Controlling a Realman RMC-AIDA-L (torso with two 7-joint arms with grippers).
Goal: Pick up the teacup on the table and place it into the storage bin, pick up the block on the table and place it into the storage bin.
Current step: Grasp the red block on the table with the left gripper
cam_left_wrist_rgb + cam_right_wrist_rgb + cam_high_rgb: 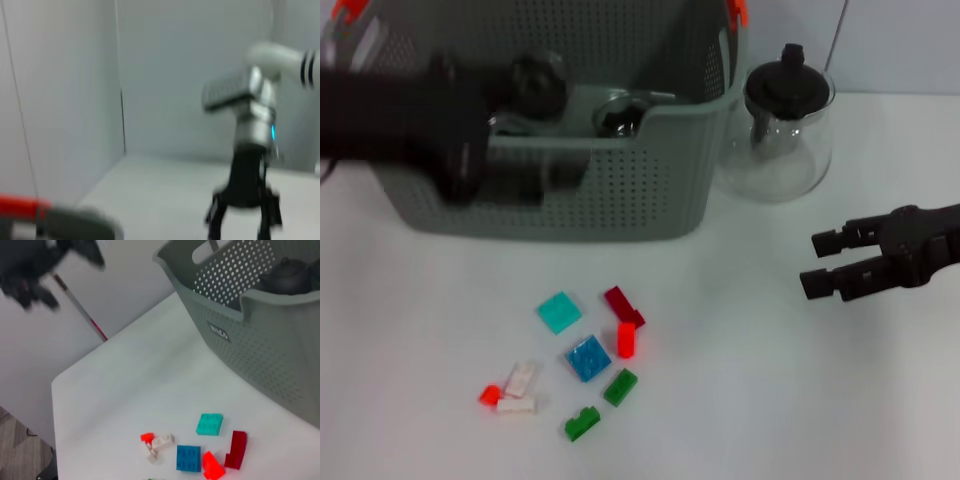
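The small red block point(491, 395) beside the white blocks is next for my left gripper, which should go to it and close on its sides.
The grey perforated storage bin point(620, 190) stands at the back of the table; its labelled wall point(260, 350) also shows in the right wrist view. A small round cup point(619, 112), apparently the teacup, lies inside it, beside a dark teapot point(286, 276). Several blocks lie on the table in front of the bin: teal point(559, 312), dark red point(623, 305), red point(626, 340), blue point(588, 358) and green point(620, 387). My left gripper point(505, 178) is a dark blur over the bin's left front. My right gripper point(817, 262) hangs open and empty at the right, apart from everything.
A clear glass teapot with a black lid point(785, 125) stands right of the bin. White blocks point(520, 378), a small red block point(490, 395) and another green block point(582, 424) lie nearer me. An orange handle clip point(20, 205) marks the bin rim. The table's left edge point(52, 390) drops off.
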